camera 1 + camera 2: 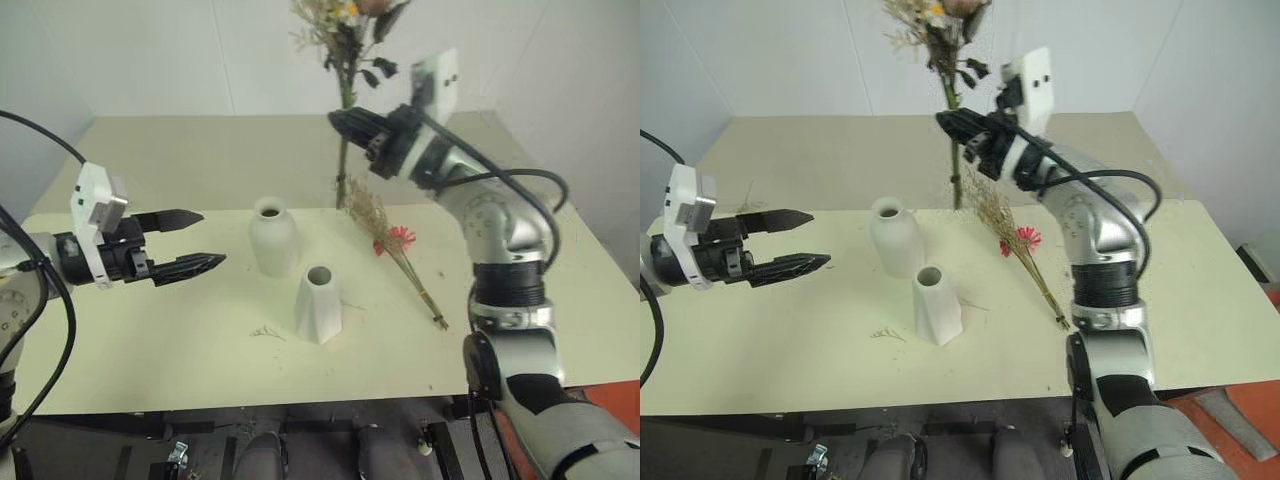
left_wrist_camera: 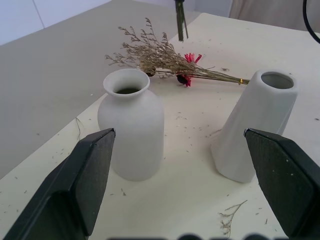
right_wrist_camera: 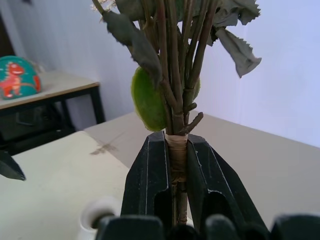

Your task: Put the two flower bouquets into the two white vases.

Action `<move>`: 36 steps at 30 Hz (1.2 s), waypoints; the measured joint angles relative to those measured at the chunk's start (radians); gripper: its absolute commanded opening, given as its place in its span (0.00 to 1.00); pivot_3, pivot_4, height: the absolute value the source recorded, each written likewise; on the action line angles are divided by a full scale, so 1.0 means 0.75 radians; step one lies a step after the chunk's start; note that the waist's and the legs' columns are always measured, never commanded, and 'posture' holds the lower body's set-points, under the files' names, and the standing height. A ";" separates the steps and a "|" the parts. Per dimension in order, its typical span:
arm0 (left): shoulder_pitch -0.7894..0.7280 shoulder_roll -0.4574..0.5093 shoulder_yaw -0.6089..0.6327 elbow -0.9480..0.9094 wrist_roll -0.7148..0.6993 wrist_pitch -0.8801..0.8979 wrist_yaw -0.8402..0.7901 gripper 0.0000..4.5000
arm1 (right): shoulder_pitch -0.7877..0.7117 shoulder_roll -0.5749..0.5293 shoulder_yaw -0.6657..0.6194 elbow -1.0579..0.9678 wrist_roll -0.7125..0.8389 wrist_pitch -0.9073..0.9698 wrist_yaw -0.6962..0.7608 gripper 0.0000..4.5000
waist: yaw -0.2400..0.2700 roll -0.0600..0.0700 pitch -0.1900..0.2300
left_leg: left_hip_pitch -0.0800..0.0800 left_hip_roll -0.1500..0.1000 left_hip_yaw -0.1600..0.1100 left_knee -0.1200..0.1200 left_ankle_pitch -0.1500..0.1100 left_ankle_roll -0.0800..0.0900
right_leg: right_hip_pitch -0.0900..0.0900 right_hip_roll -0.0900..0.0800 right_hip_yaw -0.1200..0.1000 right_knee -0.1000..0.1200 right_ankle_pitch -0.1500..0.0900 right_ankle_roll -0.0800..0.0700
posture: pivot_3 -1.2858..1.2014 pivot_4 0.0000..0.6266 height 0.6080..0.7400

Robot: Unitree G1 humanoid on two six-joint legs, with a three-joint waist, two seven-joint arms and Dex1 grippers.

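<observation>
My right gripper should release the pink rose bouquet that I am to place in the opening of the rounded white vase (image 1: 269,208) (image 3: 102,218).
My right gripper (image 1: 340,122) is shut on the stems of the pink rose bouquet (image 1: 344,40) and holds it upright above the table, behind both vases. The right wrist view shows the wrapped stems (image 3: 176,150) clamped between the black fingers. The tan grass bouquet with the red-pink daisy (image 1: 396,243) lies flat on the table to the right of the vases. The rounded white vase (image 1: 273,237) stands at mid-table, with the faceted white vase (image 1: 319,303) just in front and to its right. My left gripper (image 1: 195,240) hovers open to the left of the rounded vase, pointing at both vases (image 2: 131,131).
A small loose dried sprig (image 1: 267,332) lies beside the faceted vase, and crumbs of dried plant dot the cream table (image 1: 150,340). A white wall closes the far side. A dark side table with a teal toy (image 3: 17,77) stands off in the room.
</observation>
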 measured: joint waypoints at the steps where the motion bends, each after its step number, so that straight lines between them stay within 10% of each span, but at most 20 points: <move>1: 0.009 0.000 0.012 -0.007 -0.001 0.005 0.003 1.00 | -0.026 0.029 0.008 0.031 0.000 -0.021 -0.003 0.05 | 0.000 0.000 0.000 | 0.000 0.000 0.000 0.000 0.000 0.000 | 0.000 0.000 0.000 0.001 0.000 0.000 | 0.52 0.24 1.00; 36: 0.030 0.020 0.044 -0.012 0.002 0.025 -0.013 1.00 | -0.078 0.379 0.082 0.442 -0.112 -0.458 -0.087 0.05 | -0.008 0.001 0.001 | 0.000 0.000 -0.001 -0.002 0.002 -0.003 | -0.001 0.000 -0.001 0.001 0.001 -0.001 | 0.52 0.24 1.00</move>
